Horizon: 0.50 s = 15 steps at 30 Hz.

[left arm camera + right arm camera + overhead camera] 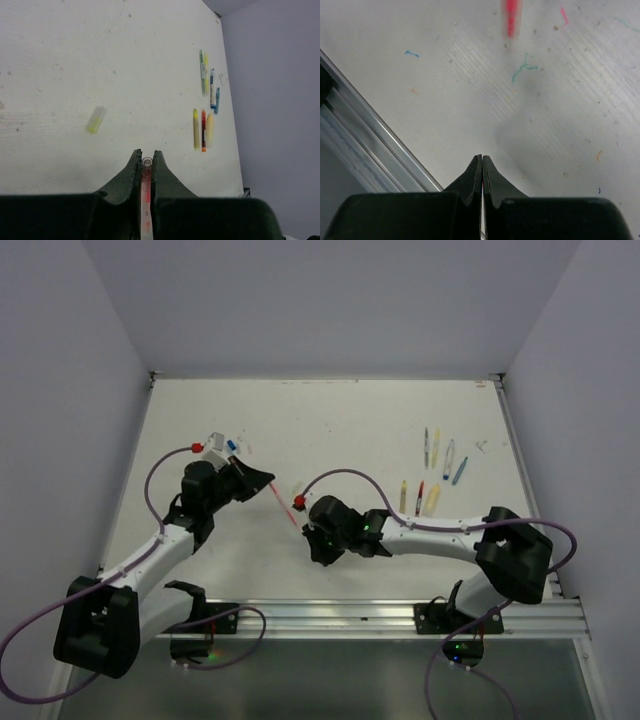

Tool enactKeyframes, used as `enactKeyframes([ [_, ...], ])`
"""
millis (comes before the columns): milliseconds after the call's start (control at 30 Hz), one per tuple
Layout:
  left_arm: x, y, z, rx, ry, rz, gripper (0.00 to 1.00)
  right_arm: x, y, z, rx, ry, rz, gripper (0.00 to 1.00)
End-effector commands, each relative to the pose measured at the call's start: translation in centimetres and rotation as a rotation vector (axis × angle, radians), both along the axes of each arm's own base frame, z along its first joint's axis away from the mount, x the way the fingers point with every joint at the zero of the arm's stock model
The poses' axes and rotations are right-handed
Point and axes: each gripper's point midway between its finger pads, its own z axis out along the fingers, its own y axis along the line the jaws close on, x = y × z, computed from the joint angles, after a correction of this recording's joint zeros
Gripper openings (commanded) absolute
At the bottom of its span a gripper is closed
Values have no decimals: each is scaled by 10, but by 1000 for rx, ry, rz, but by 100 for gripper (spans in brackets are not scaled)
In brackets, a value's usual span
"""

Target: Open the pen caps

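The robot's right gripper is shut clear of the pink pen's far end, so it should open and take the pen (276, 489) close to the left gripper before pulling.
My left gripper (266, 481) (146, 159) is shut on a pink pen (146, 192) whose round end sticks out just past the fingertips. It holds the pen above the table, and the pen (284, 508) slants toward my right gripper (316, 554). The right gripper (482, 159) is shut, with nothing between its jaws. The blurred pink pen (511, 19) is held in the air beyond it. A yellow cap (96, 120) lies loose on the table. Several more pens (203, 130) (419, 497) lie in a group at the right.
A blue cap (231, 445) lies behind the left arm. A small white piece (481, 446) lies by the right wall. The metal rail (365, 125) (400, 615) runs along the near edge, close to the right gripper. Ink marks (524, 67) dot the table.
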Motion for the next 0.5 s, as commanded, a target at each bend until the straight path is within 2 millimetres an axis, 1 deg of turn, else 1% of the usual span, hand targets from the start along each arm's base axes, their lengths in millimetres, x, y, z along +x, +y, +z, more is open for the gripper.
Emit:
enactKeyframes([
  [0, 11, 5, 16, 44, -62, -14, 0, 2, -9, 12, 10, -37, -40, 0],
  [33, 12, 6, 15, 53, -55, -11, 0, 1, -12, 12, 8, -39, -43, 0],
  [67, 16, 7, 19, 65, -66, -8, 0, 1, -13, 14, 9, -40, -43, 0],
  [133, 19, 10, 20, 77, -66, -7, 0, 0, -16, 17, 13, -42, -48, 0],
  [167, 21, 10, 24, 75, -75, -6, 0, -1, -17, 18, 14, -41, -45, 0],
  [233, 24, 12, 28, 73, -82, -7, 0, 2, -24, 20, 4, -58, -72, 0],
  [300, 24, 12, 29, 73, -85, -8, 0, 4, -25, 24, 7, -67, -80, 0],
  [367, 23, 13, 29, 80, -89, -7, 0, 5, -27, 24, 2, -71, -87, 0],
  [433, 21, 14, 30, 74, -92, -5, 0, 6, -26, 25, 7, -75, -83, 0],
  [467, 18, 12, 29, 65, -88, -21, 0, 8, -23, 29, 24, -88, -82, 0],
])
